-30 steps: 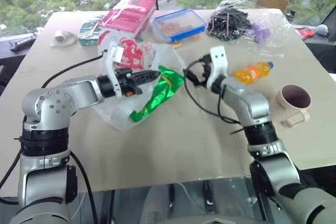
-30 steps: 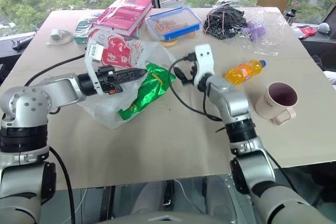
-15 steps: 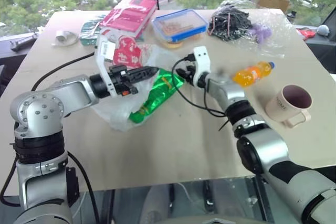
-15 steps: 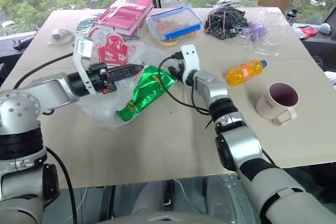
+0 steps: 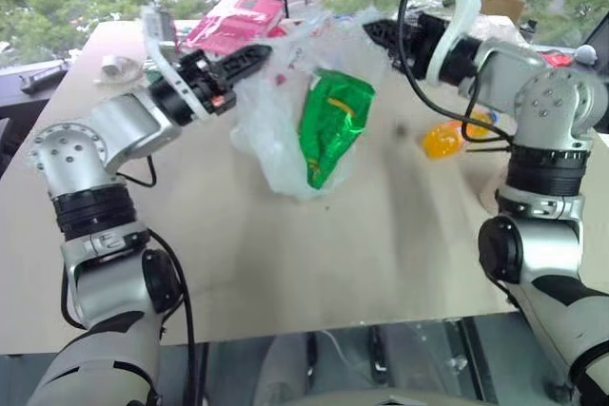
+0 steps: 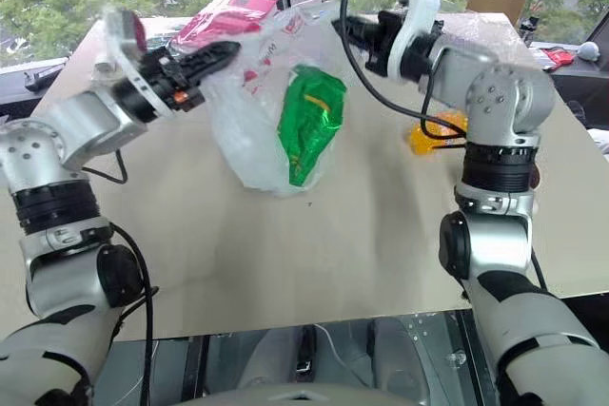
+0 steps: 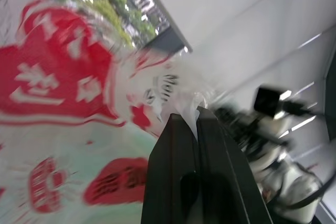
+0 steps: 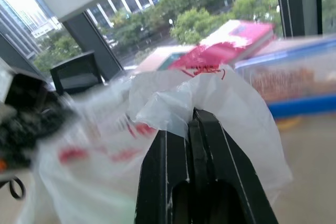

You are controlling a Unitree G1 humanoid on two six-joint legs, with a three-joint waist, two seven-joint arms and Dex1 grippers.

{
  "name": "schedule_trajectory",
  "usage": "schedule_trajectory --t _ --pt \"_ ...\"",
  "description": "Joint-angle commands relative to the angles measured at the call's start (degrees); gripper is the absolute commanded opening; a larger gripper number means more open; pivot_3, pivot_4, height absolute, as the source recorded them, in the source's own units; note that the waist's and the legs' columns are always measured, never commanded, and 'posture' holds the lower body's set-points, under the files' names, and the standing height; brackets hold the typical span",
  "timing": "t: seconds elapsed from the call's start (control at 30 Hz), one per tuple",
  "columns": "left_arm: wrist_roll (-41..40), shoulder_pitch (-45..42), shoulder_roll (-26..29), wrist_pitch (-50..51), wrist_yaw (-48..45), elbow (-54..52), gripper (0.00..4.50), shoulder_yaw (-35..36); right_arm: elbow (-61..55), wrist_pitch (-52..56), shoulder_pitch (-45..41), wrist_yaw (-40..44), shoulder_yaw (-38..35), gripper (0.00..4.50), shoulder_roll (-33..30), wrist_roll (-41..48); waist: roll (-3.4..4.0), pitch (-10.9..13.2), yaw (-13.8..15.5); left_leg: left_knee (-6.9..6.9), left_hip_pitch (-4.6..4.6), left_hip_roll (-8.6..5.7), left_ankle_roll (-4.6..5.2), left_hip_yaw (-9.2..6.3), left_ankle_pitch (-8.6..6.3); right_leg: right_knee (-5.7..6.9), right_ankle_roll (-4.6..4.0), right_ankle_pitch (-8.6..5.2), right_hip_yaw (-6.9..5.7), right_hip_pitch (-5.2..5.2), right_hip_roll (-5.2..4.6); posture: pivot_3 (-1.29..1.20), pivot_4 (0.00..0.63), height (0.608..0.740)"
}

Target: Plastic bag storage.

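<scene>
My right gripper needs to let go of the plastic bag on the table (image 5: 350, 129) between the orange drink bottle and the red book.
The plastic bag (image 5: 271, 135), thin white film with red print, hangs stretched between my two raised grippers above the table. A green snack packet (image 5: 333, 116) shows through its film, inside it. My left gripper (image 5: 266, 48) is shut on the bag's left upper edge. In the left wrist view the film is pinched at the left gripper (image 7: 190, 116). The right gripper (image 5: 369, 28) is shut on the bag's right upper edge, and the right wrist view shows white film bunched at that gripper (image 8: 190, 121). The bag's bottom sags close to the tabletop.
An orange drink bottle (image 5: 440, 138) lies on the table (image 5: 238, 263) under my right arm. A red book (image 5: 233, 14) and a small white object (image 5: 114, 66) lie at the far left. A black cable (image 5: 419, 64) loops off the right wrist.
The right gripper has shut on the bag's edge and risen sharply. The left gripper rose too. The bag with the green packet has come up off the table.
</scene>
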Motion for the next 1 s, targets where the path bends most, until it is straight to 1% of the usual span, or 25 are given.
schedule_trajectory --t 0.03,0.13,0.17,0.23,0.3,0.33,0.4,0.43,0.47,0.53,0.6,0.63,0.7,0.77,0.87,0.9,0.97,1.0 --pt "-0.9 -1.3 -0.8 2.1 -1.0 -3.2 0.00 -1.5 -0.7 -0.1 -2.3 -3.8 0.8 0.04 -0.6 -2.1 0.00 0.0 0.0 0.00 -0.02 -0.02 0.00 0.02 0.00 0.00 0.00 0.00 0.02 0.00 -0.01 0.00 0.150 0.740" --pt "-0.4 -3.7 0.2 2.6 -1.9 -0.2 0.00 -1.1 1.6 0.6 -7.7 -6.9 -3.5 0.04 1.5 1.1 0.03 0.0 -0.1 0.00 -0.05 -0.02 0.00 0.06 0.00 0.02 0.01 0.00 0.05 -0.07 -0.03 0.00 0.150 0.740" --pt "-0.5 -5.1 0.6 2.4 -1.5 2.1 0.00 -0.3 3.1 0.4 -7.4 -6.6 -2.5 0.04 1.6 0.2 0.03 0.0 -0.2 0.00 -0.11 -0.02 -0.01 0.07 0.01 0.05 0.00 0.00 0.06 -0.15 -0.01 0.00 0.150 0.740" --pt "-2.8 -8.2 1.8 3.2 -0.6 6.2 0.00 1.8 5.5 -0.6 -7.6 -9.4 -0.7 0.04 0.8 -4.0 -0.01 0.0 -0.2 -0.01 -0.11 -0.02 -0.02 0.05 0.01 0.03 0.00 0.00 0.04 -0.17 0.08 0.00 0.150 0.740" --pt "-4.4 -11.0 3.4 3.9 -0.7 9.0 0.00 3.5 5.3 0.2 -11.7 -9.7 -4.2 0.04 1.2 -0.5 0.01 0.0 -0.3 -0.02 -0.10 -0.02 -0.02 0.06 0.01 0.01 0.00 0.00 0.05 -0.15 0.08 0.00 0.150 0.740" --pt "-4.4 -11.9 4.1 4.4 -0.8 10.0 0.00 3.8 6.7 -0.8 -13.2 -9.2 -3.8 0.04 0.2 -1.2 0.03 0.0 -0.4 -0.02 -0.12 -0.02 -0.01 0.08 0.01 0.02 0.00 0.00 0.07 -0.17 0.04 0.00 0.150 0.740" --pt "-2.9 -11.3 4.9 6.6 -1.4 9.7 0.00 2.2 12.4 -2.7 -13.4 -9.5 -2.7 0.04 -1.3 -4.2 0.04 0.0 -0.4 -0.04 -0.15 -0.04 0.00 0.15 0.01 0.01 0.01 0.00 0.15 -0.23 0.01 0.00 0.150 0.740" --pt "-1.8 -10.8 5.3 8.5 -1.4 9.3 0.00 0.8 13.4 -3.4 -13.9 -9.7 -2.3 0.04 -1.8 -5.1 0.04 0.0 -0.3 -0.06 -0.14 -0.04 0.00 0.16 0.01 0.00 0.01 0.00 0.16 -0.22 0.01 0.00 0.150 0.740" --pt "-1.3 -10.7 5.5 9.8 -1.3 9.2 0.00 0.1 13.4 -3.2 -15.4 -9.3 -2.8 0.04 -1.6 -4.2 0.04 0.0 -0.2 -0.09 -0.13 -0.05 0.00 0.15 0.01 -0.01 0.01 0.00 0.15 -0.21 0.01 0.00 0.150 0.740" --pt "-4.5 -13.1 5.8 10.5 -0.5 11.5 0.00 2.3 15.8 -5.0 -17.8 -7.3 -0.7 0.04 -2.8 -6.0 0.04 0.0 -0.2 -0.10 -0.14 -0.04 0.00 0.10 0.01 -0.03 0.01 0.00 0.10 -0.17 0.01 0.00 0.150 0.740" --pt "-6.2 -15.3 6.2 10.6 0.3 13.8 0.00 3.8 20.4 -6.4 -18.9 -7.6 -1.2 0.04 -3.5 -7.2 0.03 0.0 -0.3 -0.09 -0.18 -0.03 0.00 0.12 0.01 -0.03 0.01 0.00 0.11 -0.21 0.01 0.00 0.150 0.740" --pt "-4.3 -16.4 8.0 10.2 -0.9 14.9 0.00 3.8 21.1 -6.5 -21.1 -6.7 -2.4 0.04 -4.0 -6.2 0.03 0.0 -0.3 -0.09 -0.18 -0.03 -0.01 0.11 0.01 -0.03 0.01 0.00 0.10 -0.22 0.01 0.00 0.150 0.740" --pt "-0.8 -18.8 11.0 8.6 -2.2 18.0 0.00 4.1 23.1 -8.6 -23.7 -5.1 -1.4 0.04 -5.8 -7.4 0.03 0.0 -0.4 -0.09 -0.25 -0.04 -0.01 0.13 0.01 -0.04 0.01 0.00 0.11 -0.31 0.01 0.00 0.150 0.740" --pt "3.8 -21.6 14.5 5.5 -6.8 19.0 0.00 3.2 27.8 -9.4 -25.5 -6.8 -4.1 0.04 -5.6 -6.5 0.03 0.0 -0.8 -0.10 -0.52 -0.10 -0.02 0.20 0.02 0.04 0.01 0.00 0.18 -0.64 0.03 0.00 0.150 0.740" --pt "7.4 -30.0 17.7 1.6 -8.3 28.2 0.00 5.1 28.5 -8.4 -28.9 -5.9 -5.9 0.04 -4.2 -3.6 0.04 0.0 -1.0 -0.15 -0.77 -0.06 -0.10 0.17 0.06 0.03 0.01 0.01 0.13 -0.89 0.11 0.00 0.150 0.740" --pt "8.8 -30.8 18.2 2.4 -9.8 28.5 0.00 4.4 28.9 -8.4 -29.6 -5.9 -6.2 0.04 -4.0 -3.4 0.04 0.0 -1.0 -0.15 -0.82 -0.06 -0.10 0.16 0.06 0.03 0.01 0.00 0.12 -0.93 0.10 0.00 0.150 0.740" --pt "12.6 -28.7 18.9 5.4 -15.2 23.1 0.00 -0.4 30.1 -8.7 -30.2 -6.1 -6.2 0.04 -4.1 -3.6 0.06 0.0 -1.3 -0.22 -0.85 -0.08 -0.10 0.15 0.06 0.04 0.01 0.01 0.10 -0.92 0.07 0.00 0.150 0.740" --pt "13.6 -27.7 18.8 6.3 -16.9 21.4 0.00 -1.5 30.5 -8.3 -30.2 -6.3 -6.8 0.04 -3.9 -3.0 0.06 0.0 -1.2 -0.24 -0.85 -0.09 -0.10 0.16 0.06 0.03 0.01 0.01 0.10 -0.90 0.04 0.00 0.150 0.740"
